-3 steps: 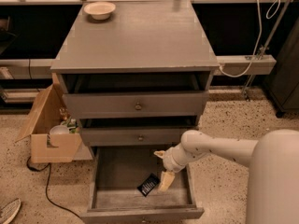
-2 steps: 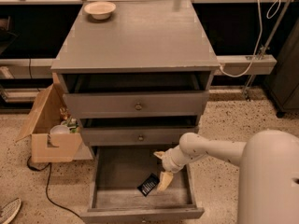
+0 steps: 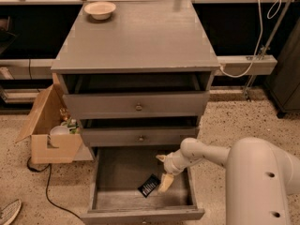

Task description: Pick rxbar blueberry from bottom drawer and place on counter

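Observation:
My gripper moves to the middle of the rxbar blueberry (image 3: 149, 185) in the open bottom drawer next and closes there.
The rxbar blueberry (image 3: 149, 185), a small dark bar with white lettering, lies flat on the worn floor of the open bottom drawer (image 3: 117, 165), near its front middle. My gripper (image 3: 164, 171) reaches down into the drawer from the right on a white arm. Its cream fingers stand spread, one finger (image 3: 165, 182) just right of the bar and close to it, the other higher up. It holds nothing. The grey counter (image 3: 140, 36) tops the cabinet above.
A cream bowl (image 3: 100, 9) sits at the counter's back left. Two shallower knobbed drawers (image 3: 138, 107) stand slightly ajar above the bottom one. A cardboard box (image 3: 49, 130) with clutter stands on the floor left of the cabinet, with a cable beside it.
The gripper has moved slightly left and down toward the bar. The bar has not moved.

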Action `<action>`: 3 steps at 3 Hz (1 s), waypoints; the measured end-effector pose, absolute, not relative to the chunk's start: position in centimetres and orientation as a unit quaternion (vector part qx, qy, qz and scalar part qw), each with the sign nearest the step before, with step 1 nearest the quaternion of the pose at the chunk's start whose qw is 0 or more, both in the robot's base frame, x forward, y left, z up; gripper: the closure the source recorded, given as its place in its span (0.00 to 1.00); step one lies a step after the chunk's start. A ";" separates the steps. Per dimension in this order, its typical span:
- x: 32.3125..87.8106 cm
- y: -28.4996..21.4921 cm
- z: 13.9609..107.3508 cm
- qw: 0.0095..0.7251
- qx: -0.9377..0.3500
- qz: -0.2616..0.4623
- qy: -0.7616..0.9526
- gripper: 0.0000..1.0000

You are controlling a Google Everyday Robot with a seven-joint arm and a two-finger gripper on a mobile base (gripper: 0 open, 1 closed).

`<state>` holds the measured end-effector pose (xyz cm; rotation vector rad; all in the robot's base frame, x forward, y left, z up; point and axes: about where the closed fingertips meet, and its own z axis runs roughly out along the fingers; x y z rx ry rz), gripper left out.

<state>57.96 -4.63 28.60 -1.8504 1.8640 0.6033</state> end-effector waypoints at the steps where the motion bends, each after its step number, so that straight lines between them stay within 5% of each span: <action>1: 58.5 -4.7 27.7 0.224 -0.667 0.219 0.676 0.00; 3: 58.4 -4.2 24.0 0.218 -0.689 0.232 0.651 0.00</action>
